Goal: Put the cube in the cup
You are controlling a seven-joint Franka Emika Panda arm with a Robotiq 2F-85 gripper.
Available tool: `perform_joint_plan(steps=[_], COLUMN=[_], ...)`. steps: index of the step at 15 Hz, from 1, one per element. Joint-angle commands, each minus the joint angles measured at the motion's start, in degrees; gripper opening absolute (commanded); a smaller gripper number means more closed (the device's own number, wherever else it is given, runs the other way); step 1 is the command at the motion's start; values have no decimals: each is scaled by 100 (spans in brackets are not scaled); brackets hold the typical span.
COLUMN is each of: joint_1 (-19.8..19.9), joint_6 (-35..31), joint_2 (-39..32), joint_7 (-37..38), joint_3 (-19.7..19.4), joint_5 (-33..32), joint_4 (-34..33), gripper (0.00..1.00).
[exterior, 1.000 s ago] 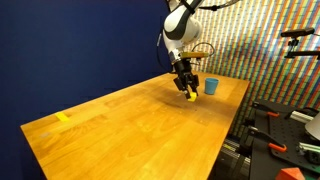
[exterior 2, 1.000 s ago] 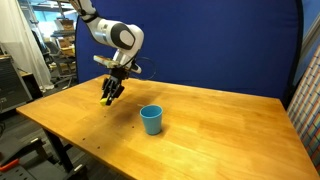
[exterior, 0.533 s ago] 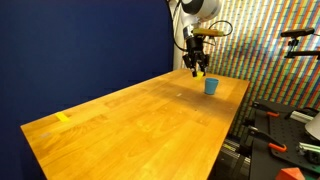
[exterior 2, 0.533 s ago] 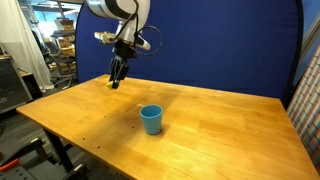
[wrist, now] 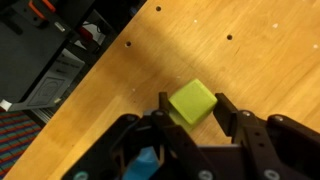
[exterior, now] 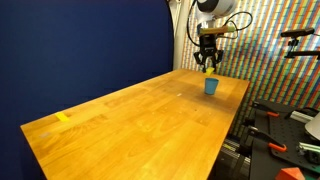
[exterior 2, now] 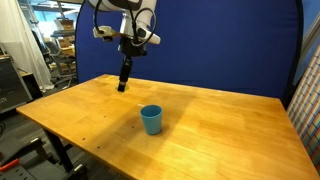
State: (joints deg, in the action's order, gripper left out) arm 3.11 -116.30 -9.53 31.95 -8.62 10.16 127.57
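Next, my gripper lets go of the small yellow cube above the light-blue cup (exterior: 211, 87) (wrist: 150, 157) that stands near the far end of the table. The cube is still above the wooden table.
My gripper (wrist: 192, 101) is shut on the small yellow cube (wrist: 191, 102) and holds it in the air above the wooden table (exterior: 130, 120). In both exterior views the gripper (exterior: 209, 68) (exterior 2: 123, 83) hangs well above the tabletop. The light-blue cup (exterior: 211, 86) (exterior 2: 151, 119) stands upright on the table. In an exterior view the gripper is just above the cup; in an exterior view it is up and to the left of it. A bit of the cup (wrist: 146, 166) shows at the bottom of the wrist view.
A flat yellow tape strip (exterior: 63, 117) lies near the table's near corner. A dark blue backdrop (exterior 2: 220, 45) stands behind the table. Black gear with red parts (exterior: 275, 130) sits beside the table edge.
The gripper has lifted the cube off the table and carried it up and across toward the cup. The cup has not moved.
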Motion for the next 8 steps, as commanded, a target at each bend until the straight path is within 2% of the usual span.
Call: perform_joint_plan(steps=[1,4,8], joint_1=[124,245,359], joint_6=[-159,-74,82], joint_2=[178,140,15], joint_7=[932,1635,2181], joint_3=[-189,-344,-436], joint_5=[-258,-419,-532], joint_4=[155,86,-118], gripper=[24,24,24])
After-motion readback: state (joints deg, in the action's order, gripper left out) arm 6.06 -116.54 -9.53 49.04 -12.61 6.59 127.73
